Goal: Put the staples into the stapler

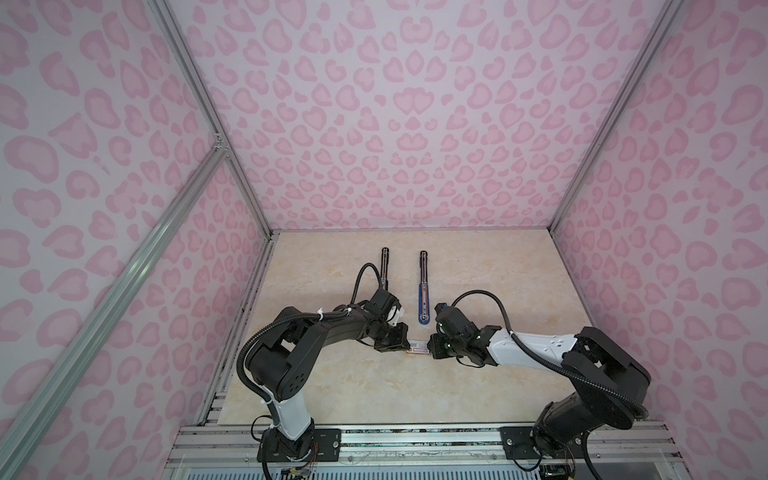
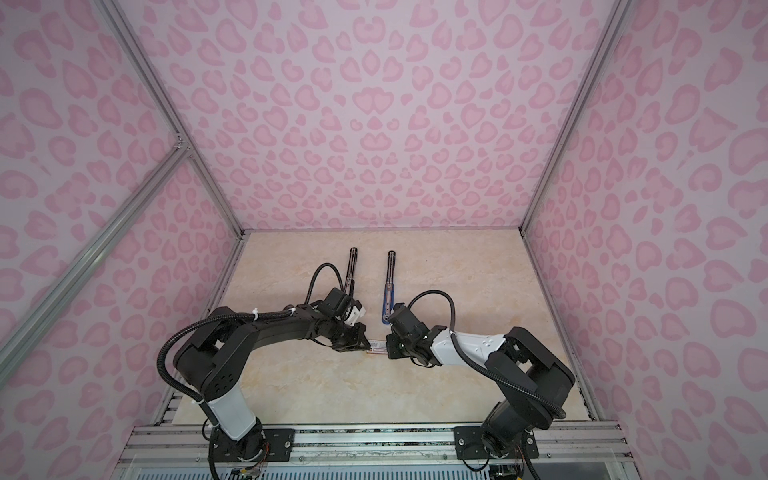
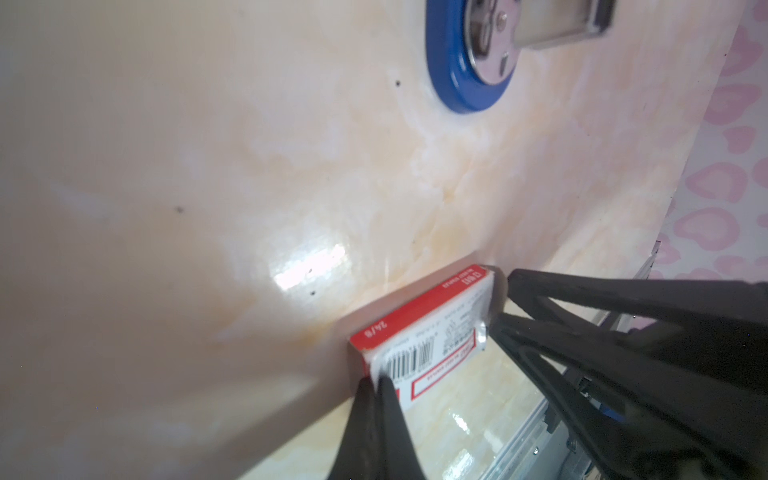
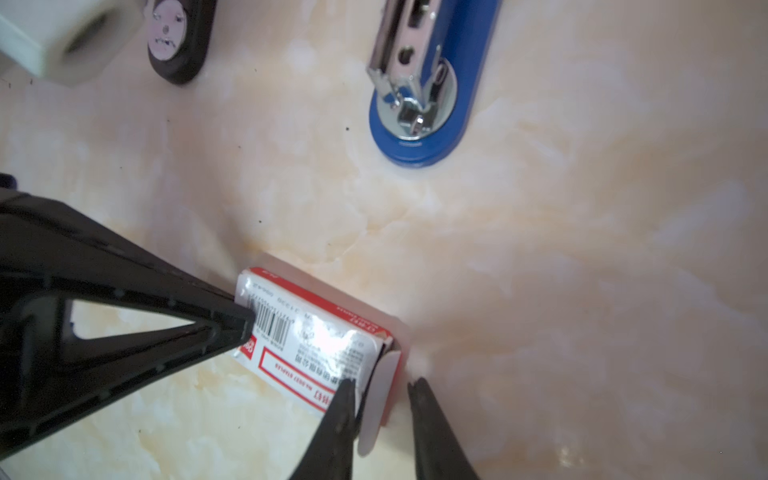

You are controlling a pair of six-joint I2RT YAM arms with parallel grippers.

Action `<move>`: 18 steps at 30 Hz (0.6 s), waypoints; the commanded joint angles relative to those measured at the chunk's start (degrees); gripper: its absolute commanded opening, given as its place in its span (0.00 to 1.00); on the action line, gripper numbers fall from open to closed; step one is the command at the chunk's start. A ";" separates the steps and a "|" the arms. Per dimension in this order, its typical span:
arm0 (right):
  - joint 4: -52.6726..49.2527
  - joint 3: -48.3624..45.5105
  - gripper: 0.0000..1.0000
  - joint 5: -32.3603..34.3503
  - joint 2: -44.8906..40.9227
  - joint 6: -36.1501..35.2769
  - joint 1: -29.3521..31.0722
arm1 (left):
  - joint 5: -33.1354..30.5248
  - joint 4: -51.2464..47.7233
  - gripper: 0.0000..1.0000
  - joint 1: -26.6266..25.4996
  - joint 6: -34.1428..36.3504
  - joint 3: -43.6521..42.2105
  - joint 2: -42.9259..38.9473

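Observation:
My left gripper's shut fingers only press the box's barcode end, so I need to lift, open and clasp the box across its long sides (image 4: 320, 298).
A small white box (image 4: 316, 332) with a red label and barcode lies on the table between my grippers, also in both top views (image 1: 418, 348) (image 2: 377, 348). The staples are hidden. My left gripper (image 3: 376, 382) is shut on the box's barcode end (image 3: 415, 357). At the opposite end, my right gripper (image 4: 382, 386) is open. The box's loose white end flap (image 4: 378, 399) stands between its fingers, with a gap to one finger. A blue stapler (image 1: 423, 291) (image 4: 419, 104) lies opened flat just beyond the box.
A black stapler (image 1: 384, 270) (image 2: 351, 270), also opened flat, lies left of the blue one, partly behind my left arm. Pink patterned walls enclose the marble-look table (image 1: 498, 291). An aluminium rail (image 1: 415, 436) runs along the front edge.

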 commanded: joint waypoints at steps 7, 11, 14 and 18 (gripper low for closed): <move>-0.29 -1.30 0.12 0.28 -0.46 -0.49 -0.93 | -0.94 -1.43 0.06 0.06 0.77 0.53 -0.68; 0.41 -1.75 0.04 0.02 -0.59 -0.53 -1.01 | -1.12 -1.40 0.17 0.06 0.77 0.43 -1.01; 1.19 -2.22 0.00 -0.45 -0.76 -0.78 -1.41 | -1.81 -1.60 0.33 0.06 0.77 0.32 -2.09; 3.60 -4.11 0.00 -2.83 -2.14 -1.60 -3.55 | -3.28 -2.10 0.51 0.06 1.21 0.57 -4.84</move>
